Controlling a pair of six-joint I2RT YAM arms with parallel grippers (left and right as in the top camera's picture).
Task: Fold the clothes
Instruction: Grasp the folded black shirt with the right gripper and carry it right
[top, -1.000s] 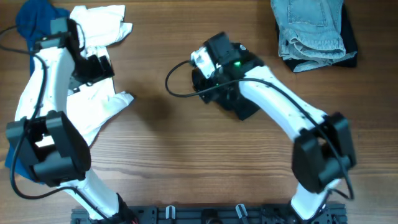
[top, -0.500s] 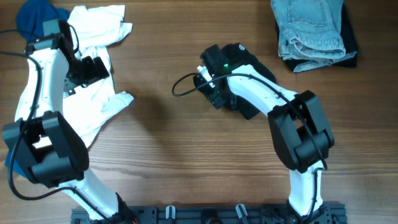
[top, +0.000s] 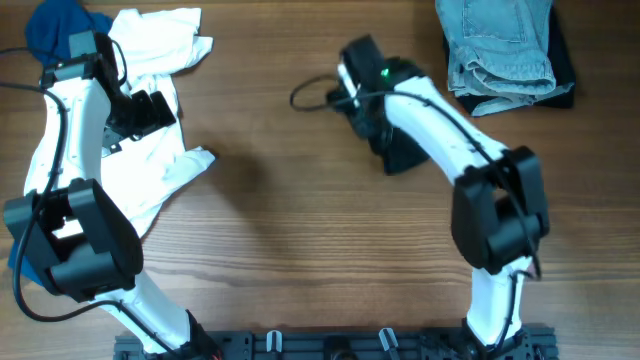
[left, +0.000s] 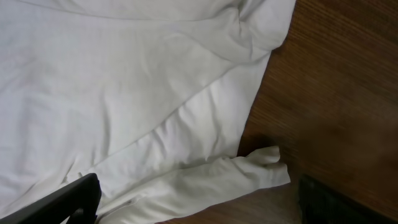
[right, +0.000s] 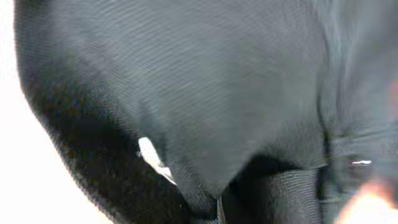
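Note:
The robot's right gripper will put the black garment down on top of the folded blue jeans (top: 511, 38).
A white garment (top: 150, 160) lies spread at the left of the table. My left gripper (top: 140, 112) hovers over it, open. In the left wrist view its two dark fingertips (left: 74, 199) stand far apart over a white sleeve (left: 205, 180), holding nothing. A black garment (top: 405, 155) lies bunched at the middle back of the table. My right gripper (top: 370, 115) sits on it. In the right wrist view black cloth (right: 205, 93) fills the frame and gathers into a pinched fold at the bottom centre, hiding the fingers.
Folded blue jeans (top: 500, 45) lie at the back right on a dark cloth (top: 565, 85). A blue garment (top: 55, 30) lies at the back left corner. A black cable (top: 310, 95) loops left of the right wrist. Bare wood lies toward the front.
My right gripper has closed on the black garment and moved right and toward the back of the table, dragging the cloth along. The left arm shifted slightly, then held still.

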